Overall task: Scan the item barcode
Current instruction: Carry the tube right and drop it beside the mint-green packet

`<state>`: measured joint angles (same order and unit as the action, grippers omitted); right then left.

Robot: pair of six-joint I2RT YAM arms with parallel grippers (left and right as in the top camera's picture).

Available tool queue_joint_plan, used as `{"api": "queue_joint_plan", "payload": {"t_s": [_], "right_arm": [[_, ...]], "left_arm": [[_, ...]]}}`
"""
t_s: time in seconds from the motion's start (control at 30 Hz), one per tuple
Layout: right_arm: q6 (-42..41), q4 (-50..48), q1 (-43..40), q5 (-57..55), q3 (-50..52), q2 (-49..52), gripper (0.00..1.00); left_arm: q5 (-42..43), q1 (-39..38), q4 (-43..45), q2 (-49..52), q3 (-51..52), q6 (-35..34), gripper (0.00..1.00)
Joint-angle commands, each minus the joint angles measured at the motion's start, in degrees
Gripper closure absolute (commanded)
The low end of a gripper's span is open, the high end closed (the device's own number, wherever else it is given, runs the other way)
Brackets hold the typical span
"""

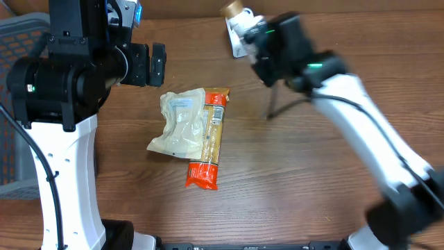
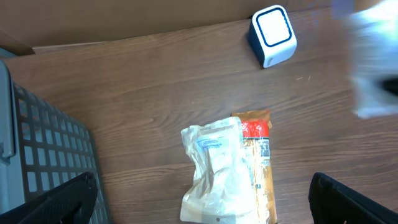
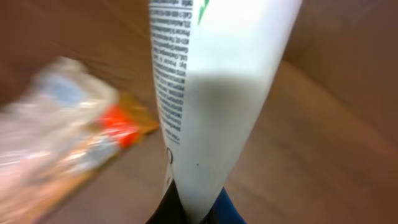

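Next, I open my right gripper to let go of the white tube, leaving it on the bare table [image 1: 338,117] beside the mint-green packet.
My right gripper [image 3: 196,210] is shut on the lower end of a white tube [image 3: 214,87] with small black print down its side. In the overhead view this tube [image 1: 243,25], with its tan cap, is held by the right gripper [image 1: 258,43] at the table's far edge, over the spot where the white scanner with a blue rim [image 2: 272,34] stands. Most of the scanner is hidden in the overhead view. My left gripper [image 1: 158,62] is open and hangs above the table, left of the tube, with nothing between its fingers [image 2: 62,199].
A pale crumpled plastic bag [image 1: 179,125] lies mid-table with a long orange and red packet [image 1: 211,142] against its right side. A grey mesh basket [image 2: 43,149] stands at the left edge. A thin black cable [image 1: 284,105] runs over the top of the right arm.
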<state>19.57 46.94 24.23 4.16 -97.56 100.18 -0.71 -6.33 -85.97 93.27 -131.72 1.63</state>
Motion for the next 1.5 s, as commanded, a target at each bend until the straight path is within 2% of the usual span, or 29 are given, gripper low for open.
{"api": "queue_joint_plan", "payload": {"t_s": [0.0,0.13,0.33,0.47,0.77,0.9,0.93,0.97,1.0,1.03,1.1,1.13,1.17,1.47], "right_arm": [[-6.36,7.65,-7.13,26.6,-1.18,-5.11,0.96],[-8.74,17.64,-15.58,32.15,-0.72,-5.46,0.96],[-17.27,17.22,-26.64,28.24,7.37,-5.25,0.96],[-24.59,9.33,-31.95,20.85,17.57,-5.22,0.96],[-29.99,-16.09,-37.16,19.78,40.3,-4.81,0.96],[-33.46,-21.88,-39.34,18.51,45.11,-4.81,0.95],[-34.34,-21.99,-40.22,18.47,45.64,-4.81,0.89],[-34.84,-21.66,-40.81,18.36,45.77,-4.81,0.73],[-34.82,-21.18,-41.31,18.36,45.75,-4.81,0.52],[-34.8,-20.72,-41.88,18.34,45.75,-4.81,0.4],[-34.84,-19.93,-43.04,18.38,45.62,-4.81,0.24],[-34.84,-19.15,-43.6,18.36,45.27,-4.83,0.09],[-34.84,-17.97,-44.15,18.36,44.52,-4.83,0.0],[-34.58,2.69,-44.35,17.92,25.97,-8.26,0.0]], "left_arm": [[-0.09,-0.07,0.09,0.37,-0.22,-0.37,0.0],[-0.09,-0.07,0.09,0.37,-0.22,-0.37,0.01],[-0.09,-0.07,0.09,0.37,-0.22,-0.37,0.0],[-0.09,-0.07,0.09,0.37,-0.22,-0.37,0.01],[-0.09,-0.07,0.09,0.37,-0.22,-0.37,0.0],[-0.09,-0.07,0.09,0.37,-0.22,-0.37,0.0],[-0.09,-0.07,0.09,0.37,-0.22,-0.37,0.0],[-0.09,-0.07,0.09,0.37,-0.22,-0.37,0.0],[-0.09,-0.07,0.09,0.37,-0.22,-0.37,0.0],[-0.09,-0.07,0.09,0.37,-0.22,-0.37,0.0],[-0.09,-0.07,0.09,0.37,-0.22,-0.37,0.01],[-0.09,-0.07,0.09,0.37,-0.22,-0.37,0.0],[-0.09,-0.07,0.09,0.37,-0.22,-0.37,0.0],[-0.09,-0.07,0.09,0.37,-0.22,-0.37,0.01]]}}
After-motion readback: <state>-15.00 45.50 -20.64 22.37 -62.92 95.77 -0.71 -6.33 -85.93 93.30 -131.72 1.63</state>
